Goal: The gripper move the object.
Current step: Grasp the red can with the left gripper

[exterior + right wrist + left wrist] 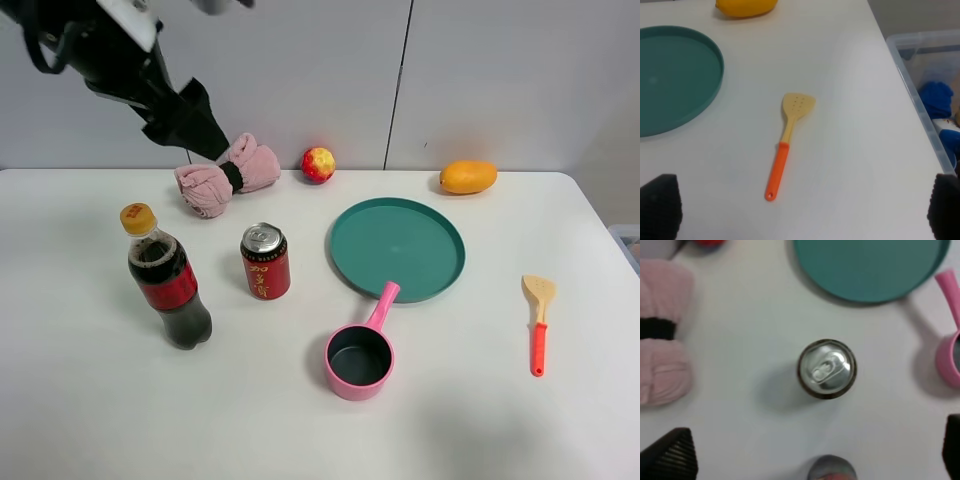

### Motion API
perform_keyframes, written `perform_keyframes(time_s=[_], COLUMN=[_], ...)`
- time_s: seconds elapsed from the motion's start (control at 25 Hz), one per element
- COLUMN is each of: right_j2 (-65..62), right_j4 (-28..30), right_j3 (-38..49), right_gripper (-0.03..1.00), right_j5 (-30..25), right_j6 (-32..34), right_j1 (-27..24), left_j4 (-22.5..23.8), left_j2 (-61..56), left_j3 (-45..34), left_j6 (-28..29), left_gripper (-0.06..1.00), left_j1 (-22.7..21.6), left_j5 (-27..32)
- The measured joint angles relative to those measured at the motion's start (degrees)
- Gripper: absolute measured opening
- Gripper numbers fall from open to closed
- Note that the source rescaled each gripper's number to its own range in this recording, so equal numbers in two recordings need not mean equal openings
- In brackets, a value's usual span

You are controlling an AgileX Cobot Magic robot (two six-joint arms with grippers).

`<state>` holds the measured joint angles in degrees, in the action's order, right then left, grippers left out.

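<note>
I should close my left gripper around the upper part (266, 258) (827, 369) of the red drink can, just under its silver top, between the cola bottle and the teal plate.
The red drink can (265, 262) with a silver top and yellow lettering stands upright on the white table, left of the middle. My left gripper (192, 128) hangs high above the table's back left, open and empty. In the left wrist view the can's top (827, 368) shows from straight above, ahead of the gripper (810, 460), whose fingertips (671, 456) stand wide apart. My right gripper (802, 207) is open and empty, out of the high view, above the table's right side.
A cola bottle (165, 280) with a yellow cap stands left of the can. A pink towel (225, 175), an apple (318, 164) and a mango (468, 176) lie at the back. A teal plate (397, 248), a pink saucepan (360, 355), a spatula (538, 320) and a clear bin (925, 75) are to the right.
</note>
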<state>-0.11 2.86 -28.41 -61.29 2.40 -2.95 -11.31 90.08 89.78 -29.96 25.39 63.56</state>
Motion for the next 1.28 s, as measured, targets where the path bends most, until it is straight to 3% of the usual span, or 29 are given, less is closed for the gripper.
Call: perform_keyframes(time_s=[0.2, 1.28], right_j2=[0.00, 0.00], right_j4=[0.00, 0.00], right_j3=[0.00, 0.00], right_gripper=[1.00, 1.00], right_j5=[0.00, 0.00], right_j6=[0.00, 0.00], right_j1=[0.00, 0.00], left_j4=[2.60, 3.25], left_j2=[5.76, 22.74], left_j3=[0.36, 0.41], left_j6=[0.00, 0.00], left_gripper=[1.00, 1.00], left_j1=[3.26, 6.22], left_j5=[0.24, -11.11])
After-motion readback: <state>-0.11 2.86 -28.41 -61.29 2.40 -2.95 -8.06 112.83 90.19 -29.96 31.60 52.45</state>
